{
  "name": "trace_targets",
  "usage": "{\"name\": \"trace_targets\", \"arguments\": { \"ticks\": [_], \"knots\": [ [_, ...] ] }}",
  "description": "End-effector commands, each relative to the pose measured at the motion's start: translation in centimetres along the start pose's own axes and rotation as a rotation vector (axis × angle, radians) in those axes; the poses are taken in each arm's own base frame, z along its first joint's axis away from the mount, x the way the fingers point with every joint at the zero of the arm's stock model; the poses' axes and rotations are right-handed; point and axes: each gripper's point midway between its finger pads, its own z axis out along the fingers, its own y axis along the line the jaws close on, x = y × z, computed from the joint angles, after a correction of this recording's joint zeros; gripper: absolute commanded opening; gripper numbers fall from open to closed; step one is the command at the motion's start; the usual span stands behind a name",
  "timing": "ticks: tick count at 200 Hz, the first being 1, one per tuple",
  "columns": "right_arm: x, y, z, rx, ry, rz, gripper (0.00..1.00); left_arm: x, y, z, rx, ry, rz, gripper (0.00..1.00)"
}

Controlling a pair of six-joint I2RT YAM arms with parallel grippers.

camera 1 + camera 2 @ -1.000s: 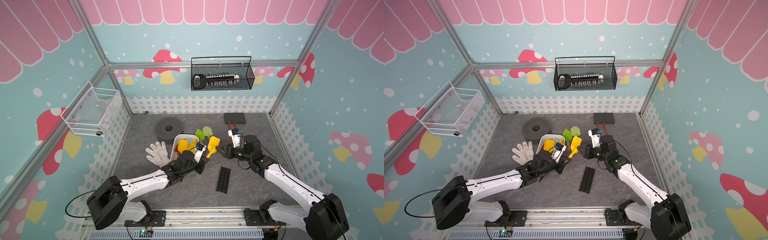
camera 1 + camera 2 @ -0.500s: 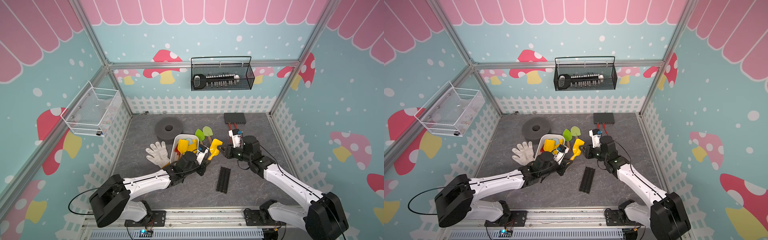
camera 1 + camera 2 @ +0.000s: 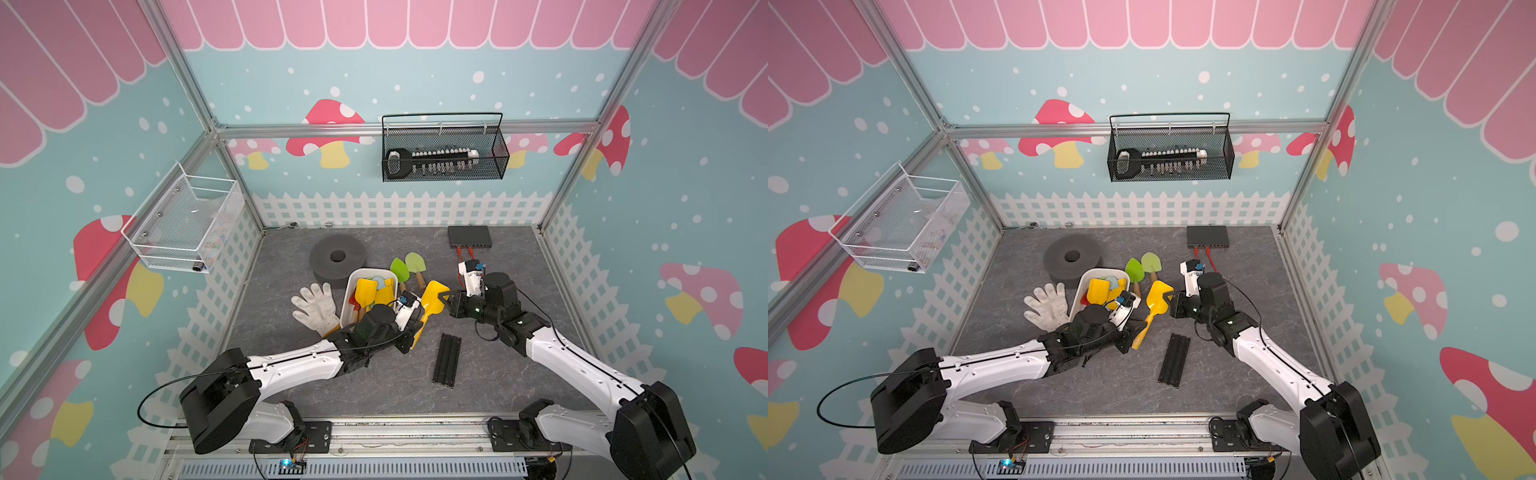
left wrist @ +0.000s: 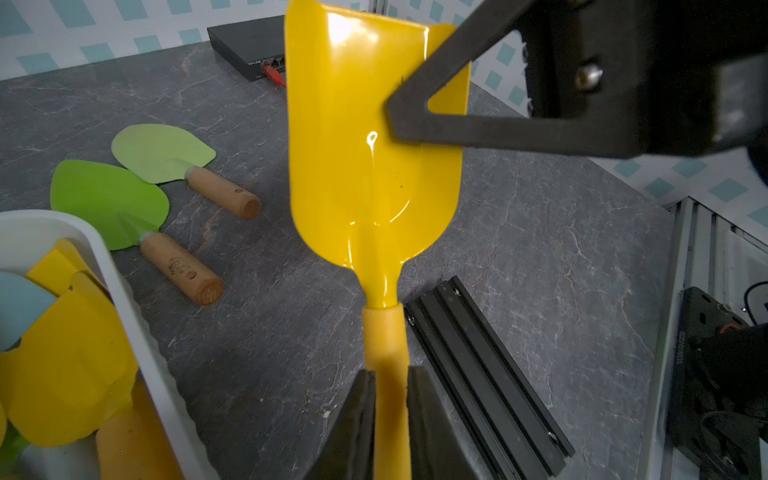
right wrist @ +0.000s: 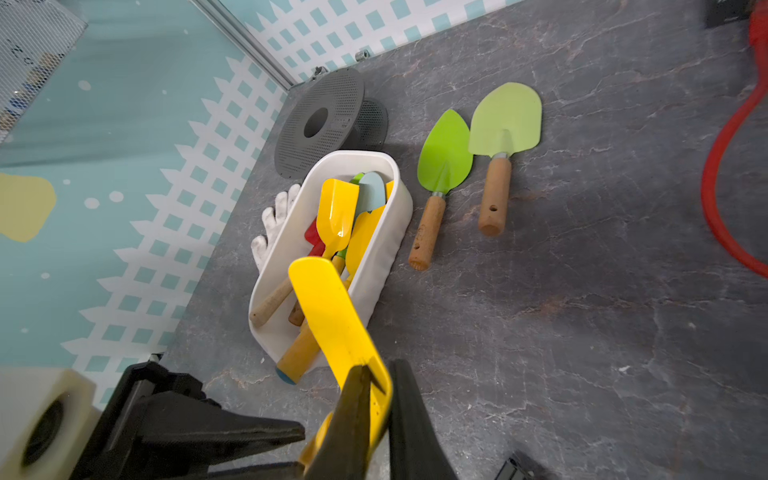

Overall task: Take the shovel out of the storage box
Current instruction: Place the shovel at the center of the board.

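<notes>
Next, I take the shovel's handle [image 3: 1137, 344] near its end with my left gripper, since my right gripper holds the shovel's blade edge, and leave the upper handle clear for my right gripper.
A yellow shovel [image 3: 432, 303] [image 3: 1158, 299] hangs above the grey floor, just right of the white storage box [image 3: 348, 297] [image 3: 1077, 297]. My left gripper [image 4: 390, 374] [image 3: 415, 330] is shut on its yellow handle. My right gripper [image 5: 376, 370] [image 3: 446, 300] is shut on the side edge of the blade [image 5: 332, 316]; one of its fingers [image 4: 415, 120] lies across the blade [image 4: 365, 145]. The storage box [image 5: 386, 249] holds several more shovels, yellow, red and pale blue.
Two green trowels [image 3: 399, 268] [image 3: 414, 264] lie behind the box, white gloves [image 3: 316, 305] to its left and a grey perforated spool [image 3: 337, 257] further back. A black rail [image 3: 446, 359] lies in front. A network switch [image 3: 469, 237] with red cables sits at the back right.
The left arm has carried the yellow shovel a little to the right. The right gripper's jaws have closed onto the blade's edge.
</notes>
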Motion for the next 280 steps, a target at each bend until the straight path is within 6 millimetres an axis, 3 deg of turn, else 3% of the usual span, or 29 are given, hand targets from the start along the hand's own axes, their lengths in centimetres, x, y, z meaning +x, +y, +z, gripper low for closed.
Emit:
{"name": "trace_targets", "arguments": {
  "ticks": [1,41,83,168,215,280],
  "knots": [
    [-0.1,0.0,-0.4,0.009,-0.015,-0.028,0.08,-1.0,-1.1,0.6,0.036,-0.004,0.012,0.21],
    [-0.8,0.5,-1.0,0.009,-0.030,-0.085,0.00,-0.5,-1.8,1.0,0.082,0.025,0.001,0.47],
    [-1.9,2.2,-2.4,-0.028,-0.005,-0.198,0.00,-0.5,-2.4,0.5,0.151,0.051,-0.016,0.58],
    [-2.6,4.1,-3.9,-0.181,0.069,-0.255,0.01,-0.5,-3.8,0.1,0.430,0.095,-0.141,0.61],
    [-3.3,3.8,-4.9,-0.177,0.032,-0.237,0.01,-0.3,-5.4,0.0,0.576,0.120,-0.174,0.60],
    [-4.0,2.8,-5.8,-0.157,-0.019,-0.211,0.01,-0.5,-5.7,-0.1,0.630,0.117,-0.199,0.43]
  ]
}}
